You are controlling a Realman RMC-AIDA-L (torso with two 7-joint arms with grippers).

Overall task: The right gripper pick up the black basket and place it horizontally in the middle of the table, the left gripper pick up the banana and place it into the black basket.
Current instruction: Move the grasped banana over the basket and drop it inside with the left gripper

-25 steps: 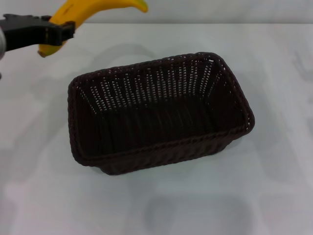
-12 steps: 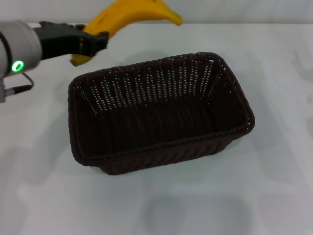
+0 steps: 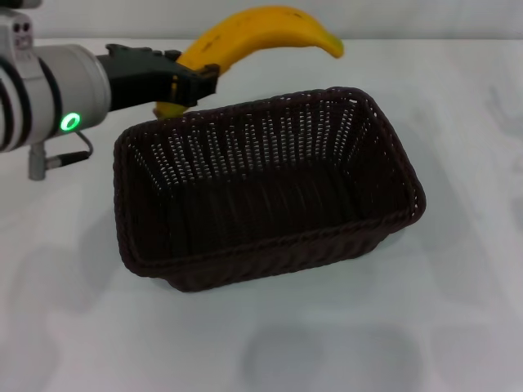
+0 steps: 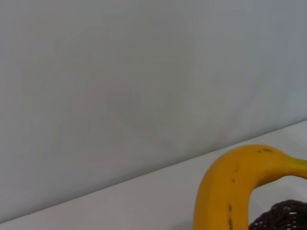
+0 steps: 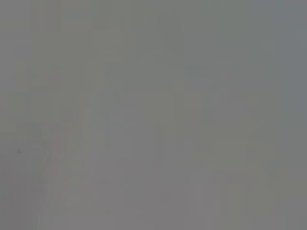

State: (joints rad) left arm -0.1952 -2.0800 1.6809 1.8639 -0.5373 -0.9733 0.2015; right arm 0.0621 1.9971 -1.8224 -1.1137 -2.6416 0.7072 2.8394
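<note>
My left gripper has the yellow banana. It will release it from above the black basket (image 3: pixel 292 175), so that it drops onto the basket's bottom.
The black basket (image 3: pixel 270 188) stands lengthwise across the middle of the white table (image 3: pixel 458 310), open side up and empty. My left gripper (image 3: pixel 196 82) is shut on the yellow banana (image 3: pixel 261 28) and holds it in the air above the basket's far left corner. The banana's free end reaches toward the right, over the far rim. In the left wrist view the banana (image 4: pixel 230 187) curves up close to the camera, with a bit of the basket rim (image 4: pixel 283 218) beside it. The right gripper is out of view; its wrist view shows only plain grey.
The left arm's silver wrist with a green light (image 3: pixel 69 122) hangs over the table's far left. A pale wall runs behind the table's far edge (image 3: pixel 425 37).
My left gripper has carried the banana to the right, from the far left corner of the view to above the basket's far left corner. The basket has not moved.
</note>
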